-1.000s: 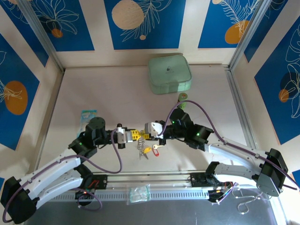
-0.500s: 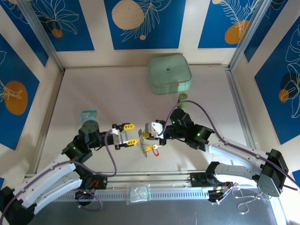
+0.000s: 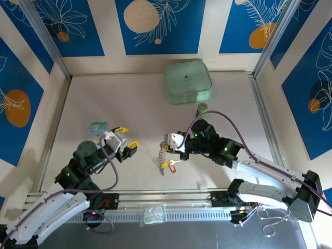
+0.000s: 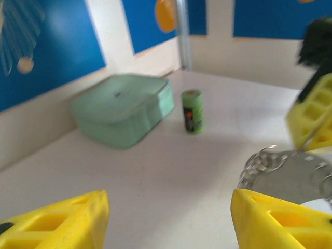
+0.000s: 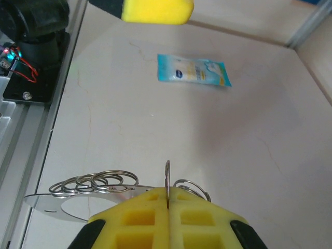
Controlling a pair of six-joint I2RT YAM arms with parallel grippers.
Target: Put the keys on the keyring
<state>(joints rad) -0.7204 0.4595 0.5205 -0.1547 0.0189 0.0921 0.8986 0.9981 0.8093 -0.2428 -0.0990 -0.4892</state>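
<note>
The keyring is hanging from my right gripper by one small ring. My left gripper will hold the edge of the keyring's loop (image 5: 144, 189) next to that ring to keep the keyring steady.
The keyring (image 3: 162, 154) is a silvery loop edged with small rings, and it hangs from my right gripper (image 3: 169, 147) at mid-table. In the right wrist view the right gripper (image 5: 167, 194) is shut on one upright ring of the keyring (image 5: 93, 184). The yellow-headed key (image 3: 164, 165) dangles just under the loop, and the red-tagged key lies loose on the table. My left gripper (image 3: 127, 138) stands open to the left, apart from the ring. In the left wrist view the left gripper (image 4: 168, 223) has nothing between its yellow fingers (image 4: 57, 223), and the keyring (image 4: 290, 174) shows at the right.
A pale green square case (image 3: 188, 82) sits at the back with a small green cylinder (image 3: 202, 108) just in front of it. A blue packet (image 3: 97, 127) lies at the left beside the left arm. A clear plastic bag (image 3: 154, 213) rests on the front rail.
My left gripper has opened, let go of the keyring and pulled back to the left. The right gripper has kept its grip and shifted slightly.
</note>
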